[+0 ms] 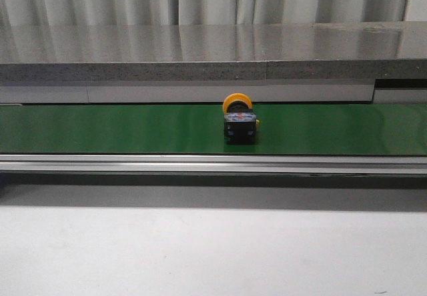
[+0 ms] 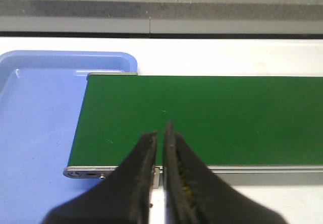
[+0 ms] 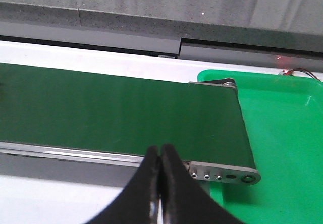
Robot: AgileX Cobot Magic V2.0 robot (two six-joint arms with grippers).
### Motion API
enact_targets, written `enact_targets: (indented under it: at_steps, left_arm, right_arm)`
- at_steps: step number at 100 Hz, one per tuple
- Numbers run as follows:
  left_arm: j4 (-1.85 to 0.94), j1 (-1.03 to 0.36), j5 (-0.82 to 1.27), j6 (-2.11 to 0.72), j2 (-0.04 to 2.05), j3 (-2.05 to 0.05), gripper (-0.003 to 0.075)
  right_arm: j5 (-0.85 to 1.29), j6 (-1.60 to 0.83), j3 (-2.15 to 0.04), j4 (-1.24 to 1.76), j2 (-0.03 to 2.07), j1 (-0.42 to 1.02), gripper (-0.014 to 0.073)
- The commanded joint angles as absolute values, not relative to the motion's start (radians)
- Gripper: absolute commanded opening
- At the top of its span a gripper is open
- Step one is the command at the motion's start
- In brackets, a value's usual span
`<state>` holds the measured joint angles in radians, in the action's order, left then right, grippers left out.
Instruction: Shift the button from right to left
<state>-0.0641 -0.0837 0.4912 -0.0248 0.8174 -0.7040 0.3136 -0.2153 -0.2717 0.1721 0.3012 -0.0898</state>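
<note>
Next, my left gripper moves to the button on the green conveyor belt and closes on its black body (image 1: 240, 131), under the yellow-orange cap.
The button (image 1: 239, 118), a yellow-orange round cap on a black boxy body, stands on the green conveyor belt (image 1: 120, 128) near the middle of the front view. Only a sliver of it shows at the left edge of the right wrist view, and it does not show in the left wrist view. My left gripper (image 2: 160, 133) is shut and empty, its tips over the near edge of the belt (image 2: 227, 118) close to the belt's left end. My right gripper (image 3: 160, 151) is shut and empty, over the near rail close to the belt's right end (image 3: 126, 108). Neither gripper shows in the front view.
A blue tray (image 2: 35, 133) lies under and beside the belt's left end. A green tray (image 3: 282, 133) lies at the belt's right end. A grey stone ledge (image 1: 200, 53) runs behind the belt, and white table surface (image 1: 200, 249) lies in front.
</note>
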Motion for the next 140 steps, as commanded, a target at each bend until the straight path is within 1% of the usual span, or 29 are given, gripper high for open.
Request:
enact_targets:
  at_steps: [1, 2, 3, 4, 5, 6, 9, 11, 12, 17, 21, 40, 61, 83, 100, 140]
  left_arm:
    - [-0.082, -0.090, 0.434, -0.025, 0.900, -0.778, 0.0262]
    - [-0.082, -0.089, 0.434, -0.025, 0.914, -0.785, 0.0280]
    - [-0.084, -0.091, 0.434, -0.025, 0.920, -0.788, 0.0317]
    - [-0.084, -0.091, 0.434, -0.025, 0.933, -0.794, 0.0336]
    - [-0.087, -0.093, 0.434, -0.025, 0.946, -0.800, 0.0375]
    - [-0.087, -0.095, 0.434, -0.025, 0.946, -0.803, 0.0393]
    - [-0.092, -0.100, 0.434, -0.025, 0.978, -0.817, 0.0483]
    - [-0.092, -0.104, 0.434, -0.025, 0.996, -0.823, 0.0516]
    - [-0.092, -0.106, 0.434, -0.025, 1.003, -0.826, 0.0545]
    - [-0.096, -0.124, 0.436, -0.025, 1.053, -0.850, 0.0626]
    - [-0.098, -0.139, 0.441, -0.025, 1.084, -0.866, 0.0647]
    - [-0.098, -0.262, 0.480, -0.025, 1.244, -0.977, 0.0621]
    - [-0.098, -0.354, 0.616, 0.033, 1.403, -1.141, 0.0619]
    - [-0.110, -0.377, 0.757, 0.063, 1.502, -1.280, 0.0619]
    - [-0.132, -0.393, 0.862, 0.063, 1.551, -1.349, 0.0619]
    - [-0.139, -0.415, 0.855, 0.063, 1.586, -1.360, 0.0619]
  right_arm:
    - [0.233, -0.224, -0.296, 0.167, 0.306, -0.087, -0.0067]
    - [0.233, -0.224, -0.296, 0.167, 0.306, -0.087, -0.0067]
    - [0.233, -0.224, -0.296, 0.167, 0.306, -0.087, -0.0067]
    - [0.233, -0.224, -0.296, 0.167, 0.306, -0.087, -0.0067]
    - [0.233, -0.224, -0.296, 0.167, 0.306, -0.087, -0.0067]
    - [0.233, -0.224, -0.296, 0.167, 0.306, -0.087, -0.0067]
    - [0.233, -0.224, -0.296, 0.167, 0.306, -0.087, -0.0067]
    - [0.233, -0.224, -0.296, 0.167, 0.306, -0.087, -0.0067]
    - [0.233, -0.224, -0.296, 0.167, 0.306, -0.087, -0.0067]
    - [0.233, -0.224, -0.296, 0.167, 0.306, -0.087, -0.0067]
    - [0.233, -0.224, -0.296, 0.167, 0.306, -0.087, -0.0067]
    - [0.233, -0.224, -0.296, 0.167, 0.306, -0.087, -0.0067]
    - [0.233, -0.224, -0.296, 0.167, 0.306, -0.087, -0.0067]
    - [0.233, -0.224, -0.296, 0.167, 0.306, -0.087, -0.0067]
    - [0.233, -0.224, -0.296, 0.167, 0.306, -0.087, -0.0067]
    - [0.233, -0.224, -0.296, 0.167, 0.306, -0.087, -0.0067]
